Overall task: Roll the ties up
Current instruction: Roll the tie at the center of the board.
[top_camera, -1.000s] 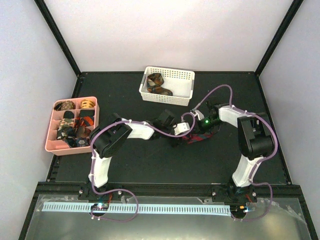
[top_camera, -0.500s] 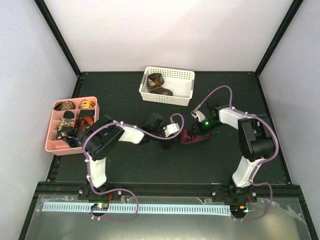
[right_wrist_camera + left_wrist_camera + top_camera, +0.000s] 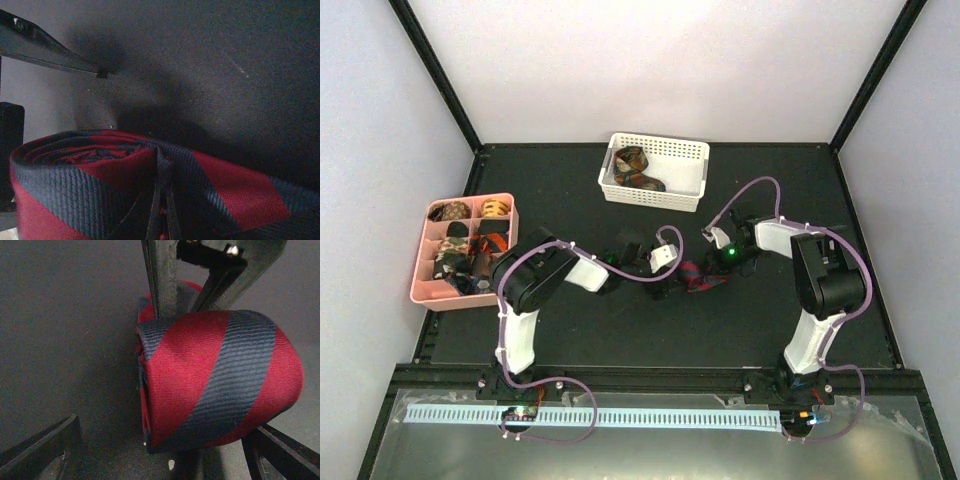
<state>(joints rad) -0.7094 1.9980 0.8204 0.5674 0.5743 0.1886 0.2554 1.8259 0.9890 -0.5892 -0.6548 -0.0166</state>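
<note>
The coil sits at a slant near one fingertip of my left gripper, so next my left gripper moves in and takes the coil squarely by its ends (image 3: 148, 412).
A red and dark-blue striped tie (image 3: 698, 276) lies rolled into a coil (image 3: 220, 380) on the black table, mid-right. My right gripper (image 3: 716, 268) reaches in from the right and is shut on the tie's tail, close beside the coil (image 3: 162, 200); its two fingers (image 3: 161, 280) show above the coil in the left wrist view. My left gripper (image 3: 668, 282) is open at the coil's left side, with its fingertips (image 3: 42, 452) spread wide, one to each side of the roll. The tie's underside is hidden.
A pink compartment tray (image 3: 470, 300) at the left edge holds several rolled ties (image 3: 450, 212). A white basket (image 3: 682, 150) at the back holds loose patterned ties (image 3: 635, 165). Black frame posts and pale walls ring the table.
My left gripper has opened off the rolled tie and its arm has pulled back to the left. The right gripper has shifted slightly left, still pinching the tie's tail.
</note>
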